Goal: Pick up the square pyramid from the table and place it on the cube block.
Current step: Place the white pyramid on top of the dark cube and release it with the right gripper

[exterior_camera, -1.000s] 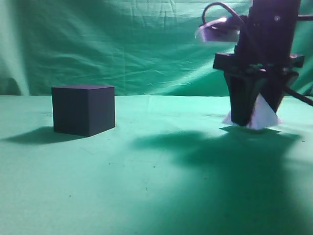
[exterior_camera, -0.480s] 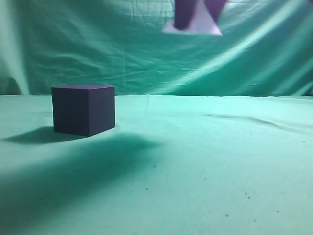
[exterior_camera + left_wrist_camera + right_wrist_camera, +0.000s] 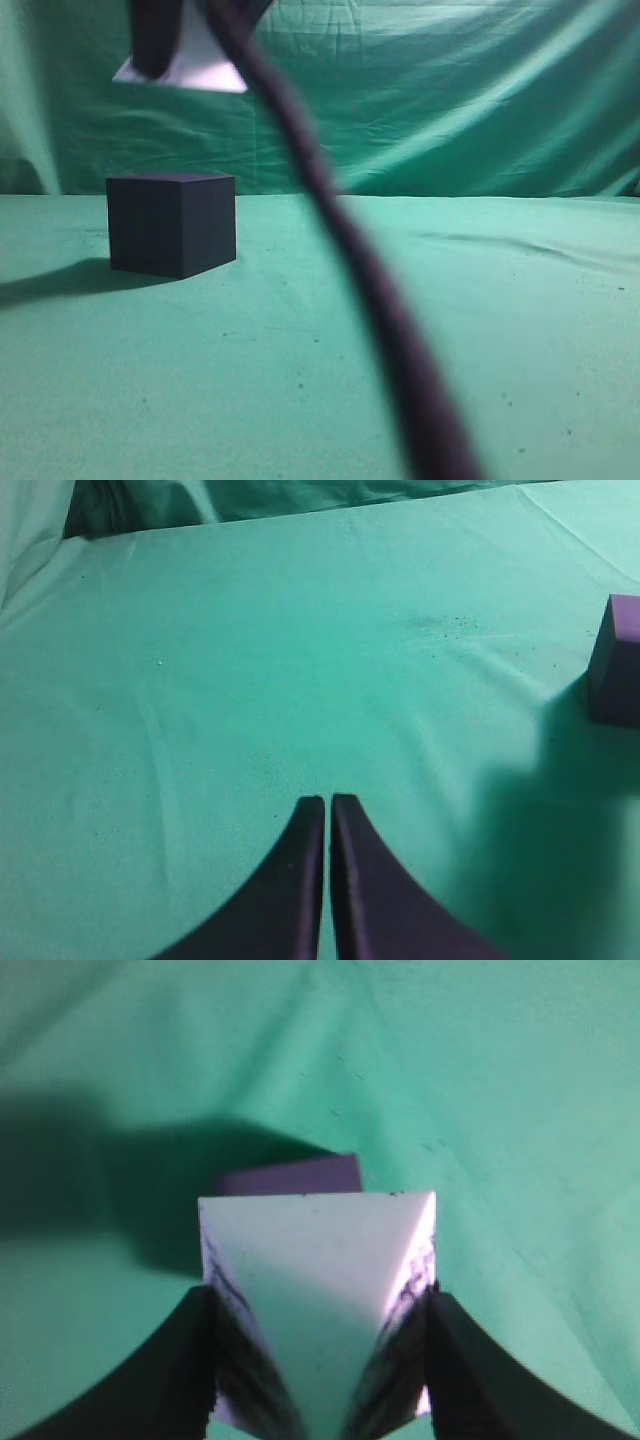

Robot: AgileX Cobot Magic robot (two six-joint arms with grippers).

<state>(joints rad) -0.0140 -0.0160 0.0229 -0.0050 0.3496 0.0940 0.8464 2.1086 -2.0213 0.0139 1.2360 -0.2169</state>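
Note:
The white square pyramid, now held high above the cube, will be released by my right gripper on the middle of the dark cube block's flat top [image 3: 175,177] [image 3: 298,1235].
The dark cube block [image 3: 172,224] stands on the green cloth at the left of the exterior view. My right gripper [image 3: 165,55] is shut on the white square pyramid [image 3: 200,65] and holds it high in the air, above the cube. In the right wrist view the pyramid [image 3: 318,1280] sits between the jaws [image 3: 318,1305], and the cube's top [image 3: 292,1174] shows just beyond it. My left gripper [image 3: 327,800] is shut and empty over bare cloth, with the cube [image 3: 616,660] at that view's right edge.
A dark cable [image 3: 370,300] from the right arm hangs across the middle of the exterior view. A green backdrop [image 3: 450,100] hangs behind the green-covered table [image 3: 520,330].
My right gripper has lifted the pyramid off the cloth at the right and carried it left to above the cube. The cube has not moved.

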